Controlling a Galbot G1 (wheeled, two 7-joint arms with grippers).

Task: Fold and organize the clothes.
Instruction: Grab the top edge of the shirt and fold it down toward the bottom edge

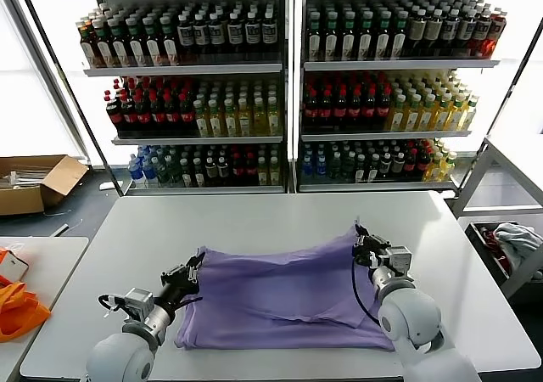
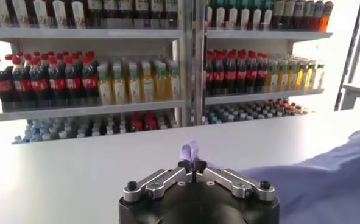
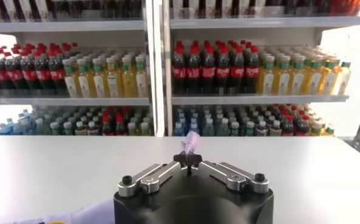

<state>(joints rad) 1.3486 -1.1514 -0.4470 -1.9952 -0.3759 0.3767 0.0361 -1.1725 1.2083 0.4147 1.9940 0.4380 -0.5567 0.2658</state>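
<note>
The robot's right gripper needs to let go of the lavender T-shirt's far corner, now lifted a little off the table, on the shirt's side edge [image 1: 383, 290] just below that right gripper.
The lavender T-shirt [image 1: 284, 293] lies spread across the near half of the white table [image 1: 254, 221]. My left gripper [image 1: 193, 267] is shut on the shirt's left far corner; a pinch of purple cloth [image 2: 189, 150] sticks up between its closed jaws in the left wrist view. My right gripper [image 1: 361, 244] is shut on the shirt's right far corner, lifted a little off the table; a purple tuft [image 3: 190, 143] shows above its closed jaws in the right wrist view. More of the shirt [image 2: 326, 176] shows to one side in the left wrist view.
Shelves of bottled drinks [image 1: 280, 85] stand behind the table. An orange fabric bag [image 1: 17, 310] lies on a side table at the left. A cardboard box [image 1: 38, 182] sits on the floor at the far left. A grey-white cloth bundle [image 1: 513, 238] lies in a cart at the right.
</note>
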